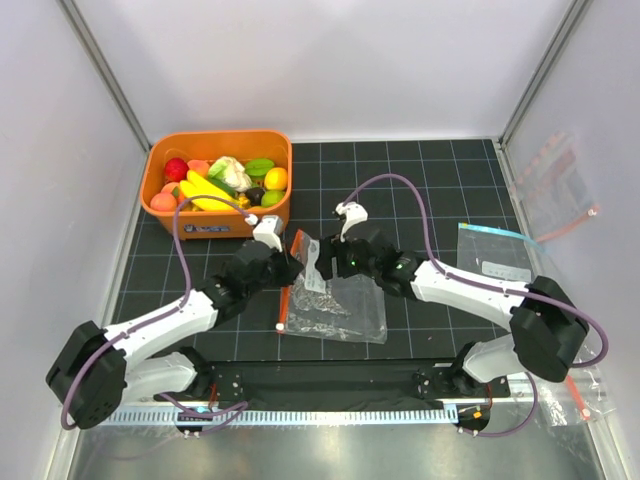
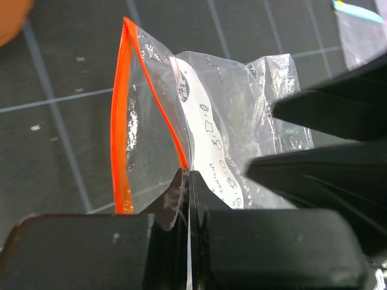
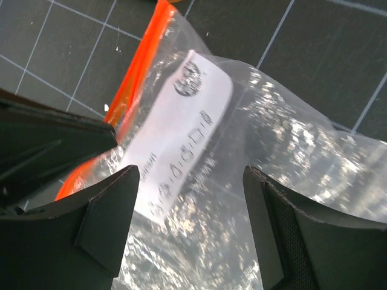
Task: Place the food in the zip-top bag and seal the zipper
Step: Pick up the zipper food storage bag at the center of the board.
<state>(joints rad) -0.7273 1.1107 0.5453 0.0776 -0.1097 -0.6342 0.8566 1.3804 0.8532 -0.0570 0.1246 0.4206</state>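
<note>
My left gripper should wait for my right gripper to take over before it grabs the bag's lower edge (image 2: 121,145), as it pinches the bag's upper zipper edge and the bag's lower edge is free.
The food (image 1: 210,182) lies in an orange bin (image 1: 272,212) at the back left: yellow banana, red apple, white cauliflower, green and orange pieces. The zip-top bag (image 1: 335,300) lies crinkled at the table's middle, its red-orange zipper (image 1: 288,290) along its left side. My left gripper (image 1: 292,262) is shut on one lip of the bag's mouth. In the left wrist view (image 2: 188,176) it pinches the film beside the zipper (image 2: 119,121), and the mouth gapes. My right gripper (image 1: 336,258) is open just above the bag (image 3: 254,139), which is empty, one finger (image 3: 112,211) near the zipper (image 3: 142,60).
A flat clear bag with a light-blue top edge (image 1: 495,250) lies at the right. Another clear bag (image 1: 562,185) leans on the right wall. White walls enclose the dark gridded mat (image 1: 420,170). The two grippers are close together over the bag.
</note>
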